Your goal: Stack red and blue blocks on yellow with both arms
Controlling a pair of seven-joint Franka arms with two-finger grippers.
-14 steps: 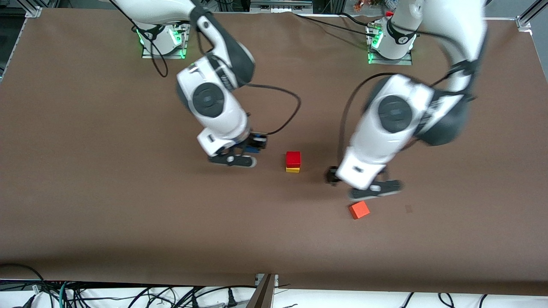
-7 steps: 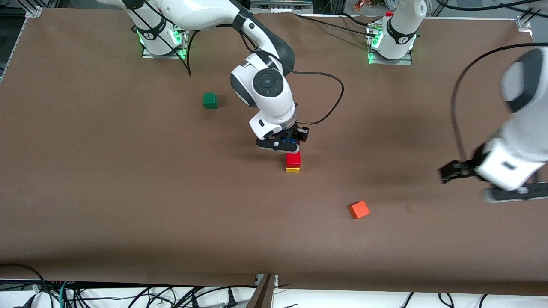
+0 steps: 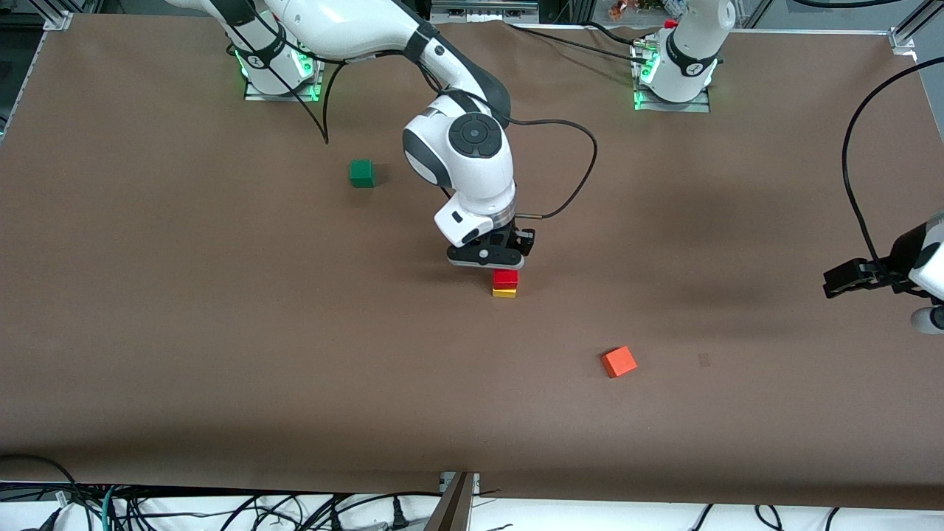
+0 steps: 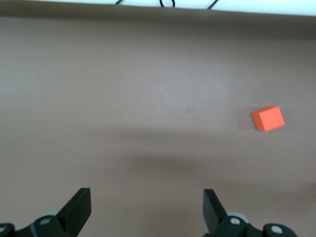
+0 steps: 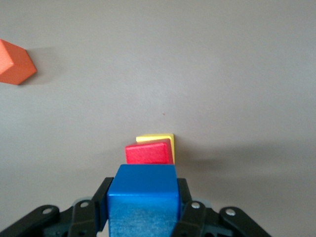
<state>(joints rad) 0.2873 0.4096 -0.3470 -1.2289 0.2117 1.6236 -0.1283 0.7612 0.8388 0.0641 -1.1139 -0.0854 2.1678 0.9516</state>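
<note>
Next, my right gripper puts the blue block down on top of the red block (image 3: 505, 268) (image 5: 149, 161).
The red block (image 3: 505, 278) sits on the yellow cube (image 3: 504, 293) at mid-table. My right gripper (image 3: 488, 257) is over this stack and shut on the blue block (image 5: 143, 195), which the gripper hides in the front view. In the right wrist view the blue block hangs just above the red block (image 5: 149, 153), and the yellow cube (image 5: 159, 138) peeks out under it. My left gripper (image 3: 848, 280) is up over the left arm's end of the table. It is open and empty in the left wrist view (image 4: 146, 210).
An orange-red cube (image 3: 619, 361) lies nearer to the front camera than the stack, toward the left arm's end; it also shows in the left wrist view (image 4: 268, 118). A green cube (image 3: 361, 173) lies farther back, toward the right arm's base.
My right gripper has carried the blue block from beside the stack to over it. My left arm has swung away from the stack to the left arm's end of the table.
</note>
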